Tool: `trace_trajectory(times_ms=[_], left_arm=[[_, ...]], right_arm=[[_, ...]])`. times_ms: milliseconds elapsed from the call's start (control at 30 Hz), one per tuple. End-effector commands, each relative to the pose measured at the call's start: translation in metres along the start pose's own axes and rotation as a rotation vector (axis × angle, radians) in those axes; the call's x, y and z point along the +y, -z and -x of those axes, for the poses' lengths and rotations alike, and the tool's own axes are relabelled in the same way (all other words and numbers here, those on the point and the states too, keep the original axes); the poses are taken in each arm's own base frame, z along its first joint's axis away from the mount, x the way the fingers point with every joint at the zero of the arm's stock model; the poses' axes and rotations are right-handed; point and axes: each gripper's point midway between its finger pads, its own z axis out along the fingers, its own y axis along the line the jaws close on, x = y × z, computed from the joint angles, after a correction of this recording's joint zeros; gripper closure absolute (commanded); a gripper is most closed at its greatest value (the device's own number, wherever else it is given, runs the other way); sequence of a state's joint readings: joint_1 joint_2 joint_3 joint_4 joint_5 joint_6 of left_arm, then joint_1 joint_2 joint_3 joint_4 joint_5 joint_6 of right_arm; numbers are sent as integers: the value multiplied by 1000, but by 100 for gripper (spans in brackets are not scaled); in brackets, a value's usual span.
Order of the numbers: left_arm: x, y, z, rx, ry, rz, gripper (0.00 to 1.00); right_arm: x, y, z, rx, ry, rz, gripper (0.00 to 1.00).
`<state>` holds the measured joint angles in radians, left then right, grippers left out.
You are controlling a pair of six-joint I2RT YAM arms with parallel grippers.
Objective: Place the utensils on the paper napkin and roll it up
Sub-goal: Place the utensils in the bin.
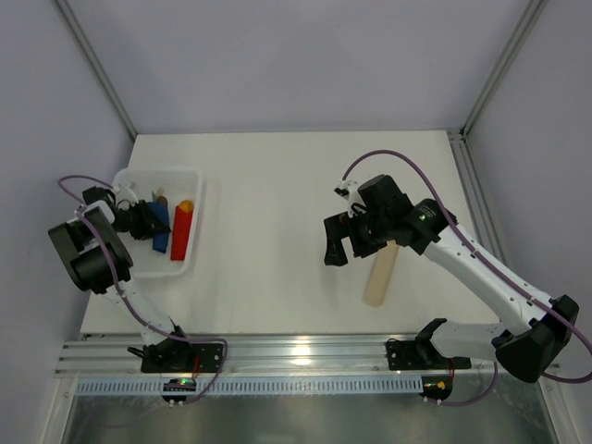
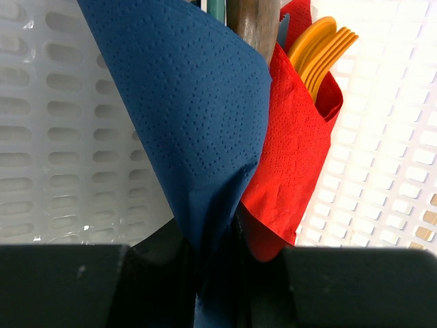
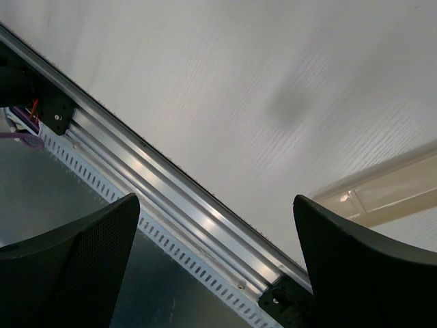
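Observation:
Next, my left gripper lets go of the navy-blue paper napkin in the white basket (image 1: 165,231) (image 2: 183,140), where it will be close beside the red napkin roll.
The navy-blue paper napkin (image 2: 191,123) hangs in a loose fold inside the white basket (image 1: 190,176). My left gripper (image 2: 212,263) is shut on its lower edge. In the top view my left gripper (image 1: 148,220) is inside the basket, with the napkin (image 1: 162,227) showing as a blue strip. A copper-brown utensil handle (image 2: 256,24) shows behind the napkin. My right gripper (image 1: 335,242) is open and empty above the table's middle, with its fingers (image 3: 75,266) wide apart, well back from the front edge.
A red napkin roll (image 2: 293,137) holding orange plastic cutlery (image 2: 321,51) lies right beside the blue napkin in the basket; it shows in the top view (image 1: 182,231). A pale beige bar (image 1: 379,276) lies on the table by my right gripper. A metal rail (image 3: 177,198) runs along the front edge.

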<state>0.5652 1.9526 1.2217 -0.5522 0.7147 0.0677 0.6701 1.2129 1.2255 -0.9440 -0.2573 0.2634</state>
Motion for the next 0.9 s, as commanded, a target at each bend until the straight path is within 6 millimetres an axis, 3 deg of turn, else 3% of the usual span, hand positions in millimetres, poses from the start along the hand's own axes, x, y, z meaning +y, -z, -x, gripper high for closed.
trace_trajectory(times_ms=[0, 367, 567, 867], left_arm=[[2, 12, -1, -28, -28, 64, 96], [-9, 23, 2, -66, -55, 65, 94], [-20, 36, 8, -99, -72, 58, 100], [-25, 41, -6, -86, -50, 67, 99]], right_arm=[[5, 8, 13, -42, 15, 19, 3], [6, 9, 12, -47, 16, 20, 4], [6, 9, 12, -47, 15, 24, 3], [7, 11, 13, -57, 23, 24, 3]])
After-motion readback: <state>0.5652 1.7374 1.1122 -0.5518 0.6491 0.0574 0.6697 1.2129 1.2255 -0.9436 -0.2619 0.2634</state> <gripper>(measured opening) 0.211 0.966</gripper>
